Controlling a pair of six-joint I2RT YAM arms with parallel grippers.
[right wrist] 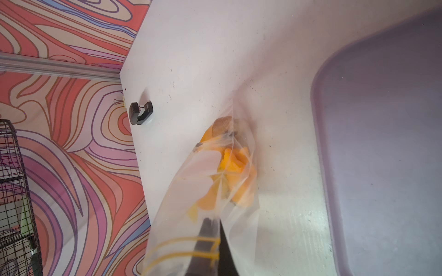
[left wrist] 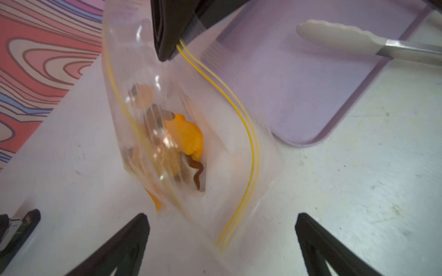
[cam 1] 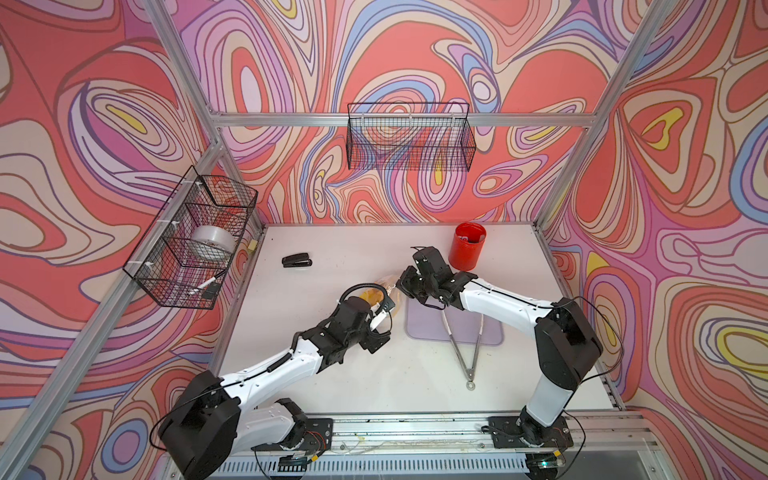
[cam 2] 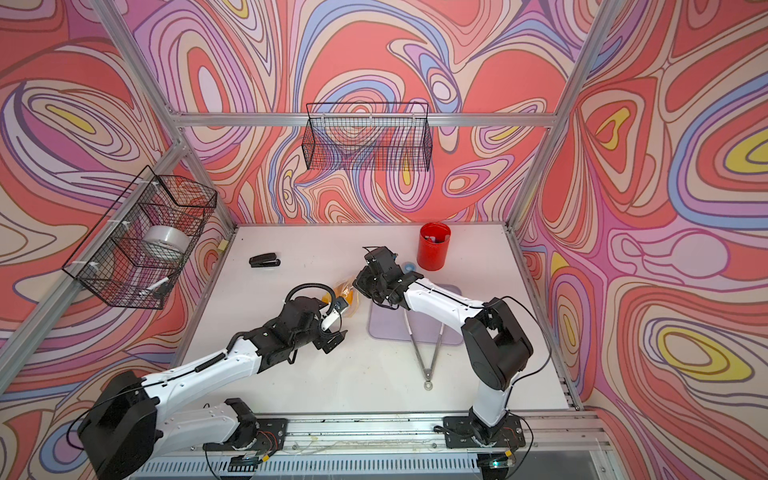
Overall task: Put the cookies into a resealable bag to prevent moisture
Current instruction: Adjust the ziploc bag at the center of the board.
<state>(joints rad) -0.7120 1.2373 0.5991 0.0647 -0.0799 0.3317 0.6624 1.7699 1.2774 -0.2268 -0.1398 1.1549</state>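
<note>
The yellow zip line hangs slack and gaping from my right gripper. My left gripper should pinch the zip line's loose end (left wrist: pixel 222 240) and stretch the bag before sealing.
The clear resealable bag (left wrist: pixel 215 119) with a yellow zip line hangs just above the table, left of the lavender tray. The cookies (left wrist: pixel 186 138), orange ones and a brown swirled one, lie bunched at its bottom; they also show as cookies (right wrist: pixel 234 167) in the right wrist view. My right gripper (right wrist: pixel 210 239) is shut on the bag's zip edge (cam 1: pixel 390 286). My left gripper (left wrist: pixel 221 229) stands open at the other end of the zip, its fingers wide apart and holding nothing. In both top views the two grippers (cam 1: pixel 384 316) (cam 2: pixel 359 286) meet over the bag (cam 2: pixel 347 291).
A lavender tray (cam 1: pixel 490 332) lies right of the bag, with metal tongs (cam 1: pixel 469 340) across its front edge. A red cup (cam 1: pixel 467 245) stands at the back right and a black stapler (cam 1: pixel 297 261) at the back left. Wire baskets hang on the walls.
</note>
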